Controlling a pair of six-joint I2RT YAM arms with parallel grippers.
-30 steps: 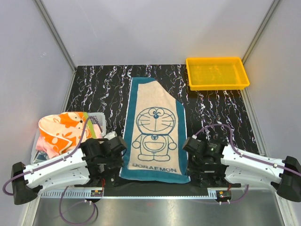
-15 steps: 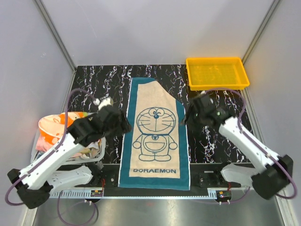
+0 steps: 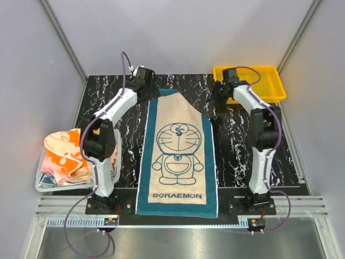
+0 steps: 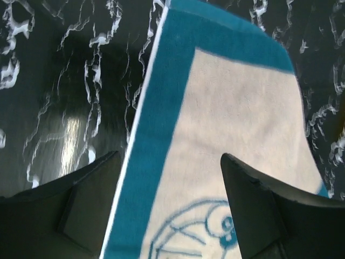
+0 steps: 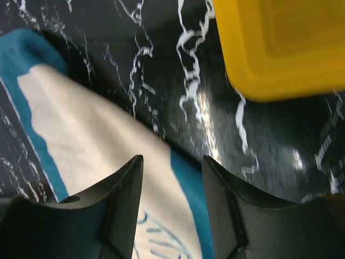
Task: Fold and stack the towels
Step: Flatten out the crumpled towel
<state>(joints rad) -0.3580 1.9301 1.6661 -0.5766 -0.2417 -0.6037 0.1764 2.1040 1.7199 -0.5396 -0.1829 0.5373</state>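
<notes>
The robot's left gripper will next close on the side edge [image 3: 156, 96] [image 4: 160, 39] by the far corner of the teal towel, on the white basket's side.
One of the towels, teal [image 3: 177, 151] with a cream middle and a cartoon print, lies flat lengthwise down the middle of the table, its far right corner folded under at a slant. My left gripper [image 3: 146, 90] hovers open over its far left corner; in the left wrist view the left gripper [image 4: 170, 156] straddles the teal border [image 4: 153, 135] with nothing held. My right gripper [image 3: 218, 100] hovers open by the towel's far right edge; the right wrist view shows the right gripper [image 5: 172, 159] over the teal border [image 5: 188, 178]. More towels, orange-and-cream [image 3: 67, 154], are heaped at the left.
The heap sits in a white basket [image 3: 39, 184] at the table's left edge. A yellow tray [image 3: 276, 97] stands at the far right corner, close to my right wrist, and shows in the right wrist view as the yellow tray [image 5: 280, 48]. Grey walls close in three sides.
Both arms swung from the towel's near end out to its far end. Both grippers opened. The towel's near edge now lies flat.
</notes>
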